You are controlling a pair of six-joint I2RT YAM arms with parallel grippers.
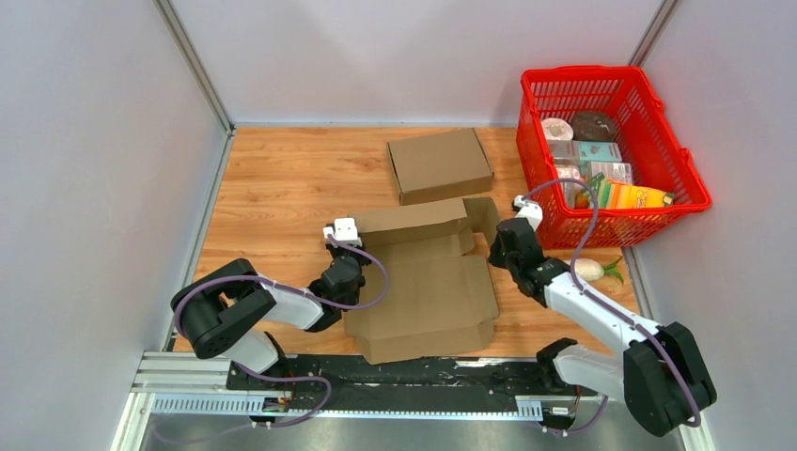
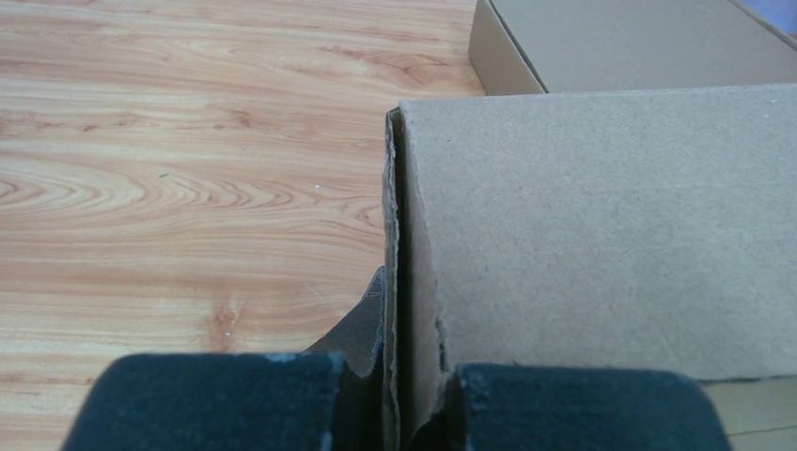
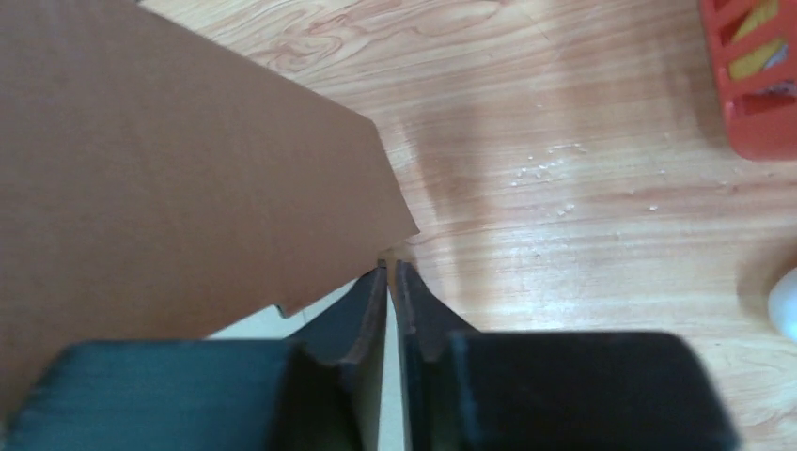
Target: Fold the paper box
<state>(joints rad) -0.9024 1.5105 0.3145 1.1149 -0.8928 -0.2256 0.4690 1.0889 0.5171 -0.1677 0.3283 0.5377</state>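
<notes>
My right gripper's shut fingers are beside the raised flap, so they should open, take the flap's lower edge (image 3: 346, 273) and swing the flap toward the box.
The flat, partly folded brown paper box (image 1: 423, 287) lies in the middle of the table. My left gripper (image 1: 344, 271) is at its left edge. In the left wrist view the left gripper (image 2: 406, 381) is shut on the doubled left side wall (image 2: 399, 235), one finger on each side. The box panel (image 2: 601, 225) fills the right of that view. My right gripper (image 1: 505, 246) is at the box's right edge by the raised flap (image 1: 482, 218). In the right wrist view the right gripper (image 3: 390, 271) is shut, tips together, and the flap (image 3: 169, 178) stands just left of it, not between the fingers.
A finished closed cardboard box (image 1: 439, 164) sits behind the open one and shows in the left wrist view (image 2: 639, 42). A red basket (image 1: 691, 178) with groceries stands at the back right. A white and green vegetable (image 1: 592, 270) lies by the right arm.
</notes>
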